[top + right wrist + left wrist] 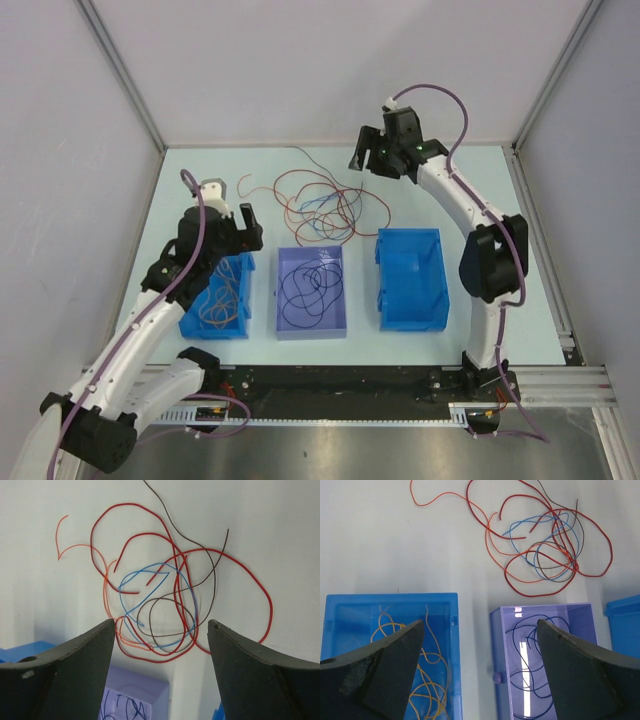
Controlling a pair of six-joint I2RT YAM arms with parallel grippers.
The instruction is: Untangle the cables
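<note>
The light blue wire's straight part [314, 207] [144, 598], near its sharp bend, is next for my right gripper to go to and close on, to lift it out of the tangle.
The cables [325, 210] lie as a loose tangle of red, orange, light blue and dark brown wires on the table behind the bins. In the left wrist view the cables [568, 555] are far ahead and to the right of my left gripper [480, 625]. It hangs wide open and empty over the gap between two bins. The right wrist view shows the cables [181, 587] just beyond my right gripper [161, 625], which is open with nothing between its fingers. From above, the left gripper [232, 205] is left of the tangle. The right gripper [372, 160] is at its back right.
A blue bin [190, 322] at the left holds yellow-orange wires [427, 680]. The purple middle bin [340, 300] holds dark navy wire [305, 290]. Another blue bin [412, 285] stands at the right. Walls enclose the table on three sides.
</note>
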